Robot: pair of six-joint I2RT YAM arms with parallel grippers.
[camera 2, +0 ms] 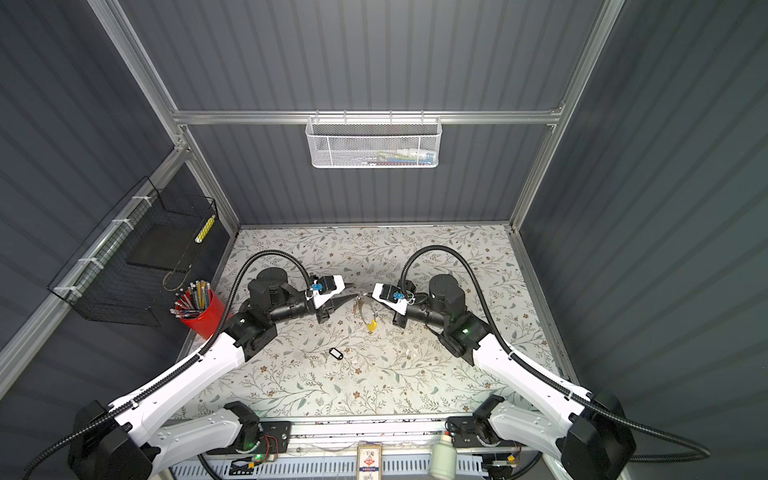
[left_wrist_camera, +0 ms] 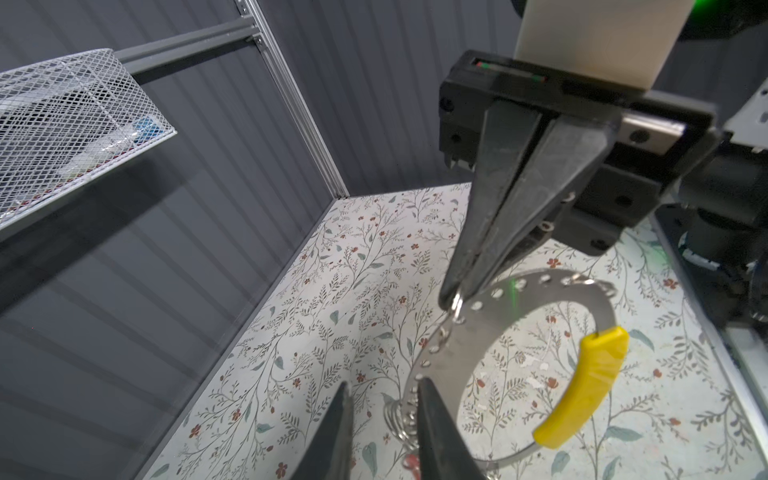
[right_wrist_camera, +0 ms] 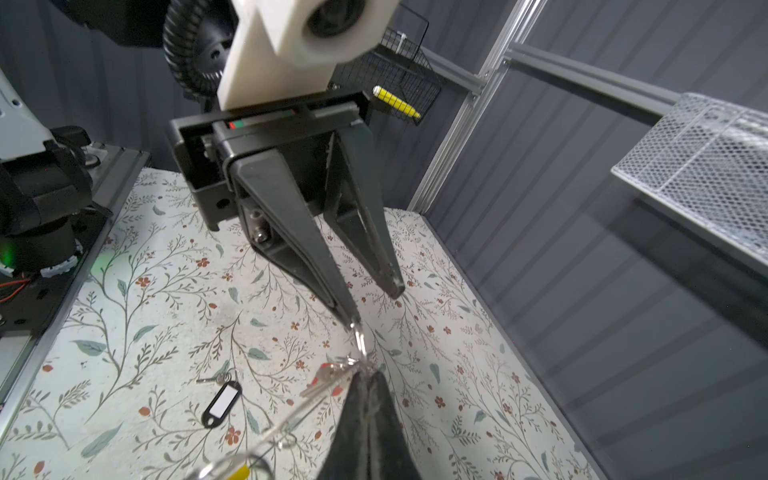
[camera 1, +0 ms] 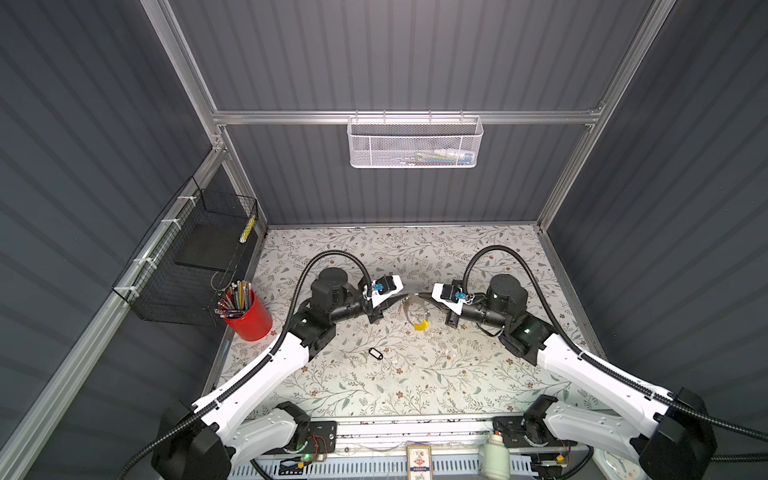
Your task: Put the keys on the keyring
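Observation:
I am holding the small ring only with the ends of my right gripper's fingers, so I will close my left gripper on the ring's free arc (right_wrist_camera: 360,342) before my right gripper opens.
The keyring (left_wrist_camera: 494,303), a flat grey band with holes and a yellow segment (left_wrist_camera: 582,386), hangs mid-table in both top views (camera 1: 411,309). My right gripper (right_wrist_camera: 368,376) is shut on a small ring at the band, as the left wrist view shows (left_wrist_camera: 453,297). My left gripper (left_wrist_camera: 384,384) is open, one finger (left_wrist_camera: 428,399) beside the band. The orange-red key (right_wrist_camera: 328,374) dangles from small rings by the band. The black-framed key (right_wrist_camera: 222,401) lies flat on the table (camera 1: 375,353), nearer the front and apart from both grippers.
A red cup of pens (camera 1: 247,316) stands at the left edge below a black wire basket (camera 1: 195,257). A white mesh basket (camera 1: 415,143) hangs on the back wall. A bottle (camera 1: 494,455) and a card box (camera 1: 419,461) sit at the front rail.

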